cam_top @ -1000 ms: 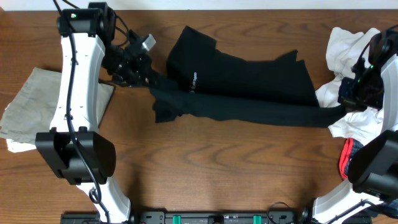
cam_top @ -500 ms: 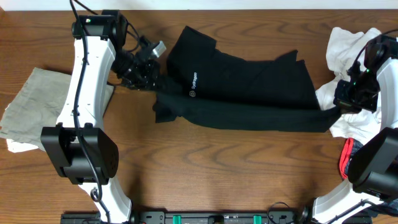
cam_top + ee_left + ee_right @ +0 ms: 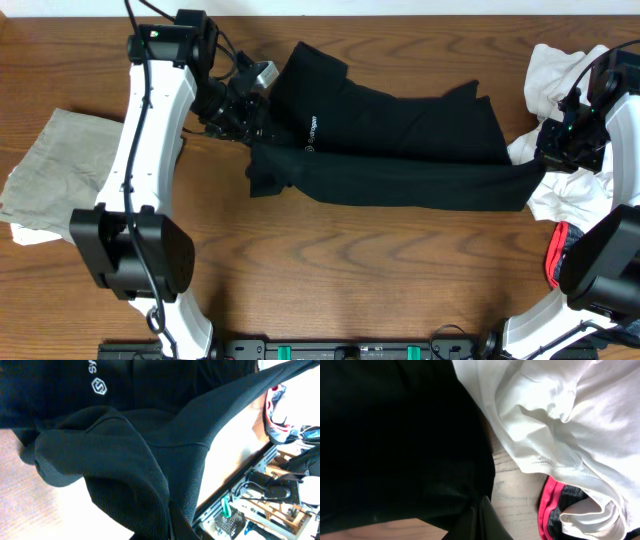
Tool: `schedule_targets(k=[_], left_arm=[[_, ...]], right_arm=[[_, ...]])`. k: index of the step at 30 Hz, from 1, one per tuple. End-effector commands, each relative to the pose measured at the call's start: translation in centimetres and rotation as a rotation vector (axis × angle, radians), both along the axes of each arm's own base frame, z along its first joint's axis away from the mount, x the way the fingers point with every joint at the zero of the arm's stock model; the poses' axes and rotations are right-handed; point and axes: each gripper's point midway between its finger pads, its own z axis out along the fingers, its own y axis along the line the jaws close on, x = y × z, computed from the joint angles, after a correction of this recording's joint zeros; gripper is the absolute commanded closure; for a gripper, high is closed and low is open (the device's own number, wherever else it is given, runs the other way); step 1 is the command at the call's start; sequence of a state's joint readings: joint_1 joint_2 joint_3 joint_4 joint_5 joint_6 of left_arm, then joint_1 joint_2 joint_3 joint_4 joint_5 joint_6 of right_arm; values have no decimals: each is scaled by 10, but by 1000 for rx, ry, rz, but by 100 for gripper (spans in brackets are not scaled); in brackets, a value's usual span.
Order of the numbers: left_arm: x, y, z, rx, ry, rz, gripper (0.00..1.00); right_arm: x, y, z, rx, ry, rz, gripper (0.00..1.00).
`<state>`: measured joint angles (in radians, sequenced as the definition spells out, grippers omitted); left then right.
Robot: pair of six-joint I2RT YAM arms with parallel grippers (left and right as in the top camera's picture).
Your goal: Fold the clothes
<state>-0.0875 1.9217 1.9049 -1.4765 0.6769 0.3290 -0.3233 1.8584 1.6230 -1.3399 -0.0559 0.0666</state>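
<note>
Next, I let go of the black shirt's bunched end with my left gripper on the bare wood (image 3: 314, 223) just in front of the logo.
A black collared shirt (image 3: 400, 150) with a small white chest logo (image 3: 309, 151) lies stretched across the middle of the table. My left gripper (image 3: 253, 138) is shut on its bunched left end. My right gripper (image 3: 545, 166) is shut on its right end, and the front edge hangs slack between the two. In the left wrist view the black shirt (image 3: 125, 450) rises out of the shut left gripper (image 3: 172, 530), with the logo (image 3: 98, 386) above. The right wrist view shows the black shirt (image 3: 395, 435) pinched in the right gripper (image 3: 480, 525).
A khaki garment (image 3: 60, 170) lies flat at the left edge, beside the left arm. A heap of white clothes (image 3: 560, 70) and a red and grey garment (image 3: 555, 255) sit at the right edge, around the right arm. In the right wrist view the white cloth (image 3: 560, 420) lies close to the shirt.
My left gripper has moved right, carrying the shirt's left end. My right gripper has shifted slightly toward the far edge, and the shirt's front edge has followed.
</note>
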Motion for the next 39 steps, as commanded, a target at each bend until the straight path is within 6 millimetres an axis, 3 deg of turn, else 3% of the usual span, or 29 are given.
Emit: schedule_targets(k=[1, 7, 12, 15, 21, 26, 29, 31, 33, 37, 39], left_arm=[[-6, 2, 14, 3, -31, 7, 94], [0, -4, 15, -3, -65, -7, 94], [-2, -28, 16, -17, -103, -72, 94], [-7, -40, 14, 4, -113, -115, 94], [-31, -38, 5, 98, -31, -155, 94], [-59, -20, 2, 184, 93, -164, 94], [-70, -21, 5, 170, 146, -165, 94], [-72, -23, 5, 160, 179, -131, 83], [-75, -22, 1, 177, 225, -85, 60], [-86, -19, -13, 204, 324, -39, 41], [-94, -18, -21, 215, 365, -43, 40]], right_arm=[[1, -3, 4, 0, -26, 2, 99], [3, -3, 4, -2, -32, 2, 99], [7, -4, 4, -7, -47, 2, 99], [9, -5, 4, -11, -58, 2, 99], [7, -4, 4, -8, -48, 2, 99], [-22, 0, 4, 5, 71, 29, 95], [-46, -4, 7, -30, 178, 35, 79], [-56, -2, 9, -24, 216, 38, 75], [-64, 1, 11, -11, 252, 40, 68], [-73, 4, 13, 4, 288, 41, 67], [-71, 5, 12, 8, 278, 40, 67]])
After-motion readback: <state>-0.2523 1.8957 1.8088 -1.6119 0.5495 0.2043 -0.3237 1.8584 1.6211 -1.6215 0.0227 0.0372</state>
